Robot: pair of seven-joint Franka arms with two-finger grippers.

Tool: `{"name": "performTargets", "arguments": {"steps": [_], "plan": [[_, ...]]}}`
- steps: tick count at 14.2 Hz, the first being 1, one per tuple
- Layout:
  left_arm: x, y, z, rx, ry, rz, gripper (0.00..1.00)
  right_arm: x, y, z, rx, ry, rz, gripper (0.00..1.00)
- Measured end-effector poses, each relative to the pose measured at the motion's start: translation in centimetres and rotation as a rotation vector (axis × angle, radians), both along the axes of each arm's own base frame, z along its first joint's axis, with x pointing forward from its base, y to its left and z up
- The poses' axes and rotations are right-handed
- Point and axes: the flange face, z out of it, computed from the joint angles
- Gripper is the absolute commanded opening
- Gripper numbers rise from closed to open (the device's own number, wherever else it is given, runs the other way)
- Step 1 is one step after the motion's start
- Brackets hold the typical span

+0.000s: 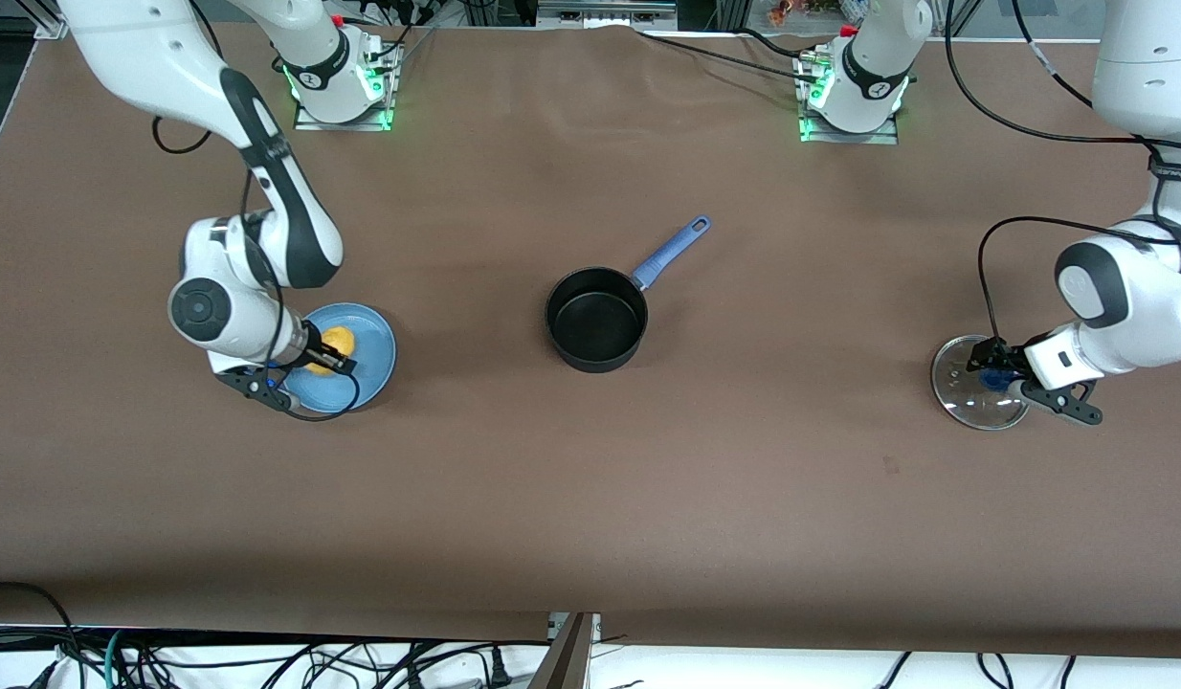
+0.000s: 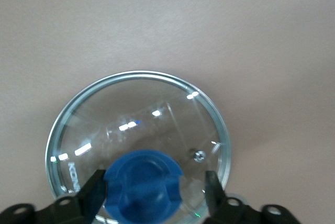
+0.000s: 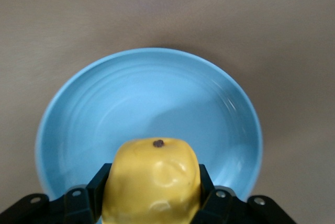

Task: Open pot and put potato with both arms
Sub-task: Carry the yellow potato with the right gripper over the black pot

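Note:
The yellow potato, still low over the blue plate, will be released by my right gripper on the middle of the black pot's bottom (image 1: pixel 593 318), inside the pot's rim.
The black pot (image 1: pixel 595 321) stands uncovered at the middle of the table, its blue handle (image 1: pixel 669 251) pointing toward the bases. Its glass lid (image 1: pixel 964 394) lies flat on the table at the left arm's end. My left gripper (image 1: pixel 992 368) is open around the lid's blue knob (image 2: pixel 144 182). One finger (image 2: pixel 94 192) touches the knob and the other (image 2: pixel 213 192) stands off it. My right gripper (image 1: pixel 330 356) is shut on the yellow potato (image 3: pixel 152 177), low over the blue plate (image 3: pixel 146 93) at the right arm's end.
The blue plate (image 1: pixel 372 356) lies on the brown table toward the right arm's end. Cables run along the table's edge nearest the front camera. Both arm bases stand at the edge farthest from the camera.

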Motion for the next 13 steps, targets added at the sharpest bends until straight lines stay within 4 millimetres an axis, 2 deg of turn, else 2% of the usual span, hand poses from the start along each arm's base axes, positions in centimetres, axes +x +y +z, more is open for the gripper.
{"name": "performTargets", "arguments": {"steps": [1, 3, 5, 7, 8, 10, 12, 13], "plan": [[0.9, -0.9, 2.0, -0.017, 0.032, 0.034, 1.0, 0.1, 1.0, 2.2, 0.005, 0.021, 0.01, 0.31], [2.5, -3.5, 7.0, -0.016, 0.06, 0.084, 1.0, 0.2, 4.8, 6.6, 0.018, 0.035, 0.012, 0.31], [3.1, -7.4, 11.7, 0.028, 0.066, 0.128, 1.0, -0.1, 10.7, 10.2, 0.029, 0.021, -0.025, 0.31], [2.8, -12.0, 16.2, 0.071, 0.086, 0.205, 1.0, -1.1, 17.2, 12.2, 0.028, -0.004, -0.096, 0.31], [2.4, -13.8, 18.5, 0.08, 0.098, 0.247, 1.0, -1.8, 20.3, 12.4, 0.026, -0.011, -0.129, 0.31], [1.5, -16.3, 23.2, 0.089, 0.109, 0.303, 1.0, -3.7, 26.7, 11.1, 0.027, 0.001, -0.201, 0.31], [0.8, -17.2, 27.7, 0.09, 0.09, 0.328, 1.0, -5.7, 33.1, 8.7, 0.027, 0.007, -0.269, 0.31], [0.5, -17.2, 29.7, 0.089, 0.074, 0.333, 1.0, -6.6, 35.7, 7.2, 0.027, 0.006, -0.293, 0.31]]}}
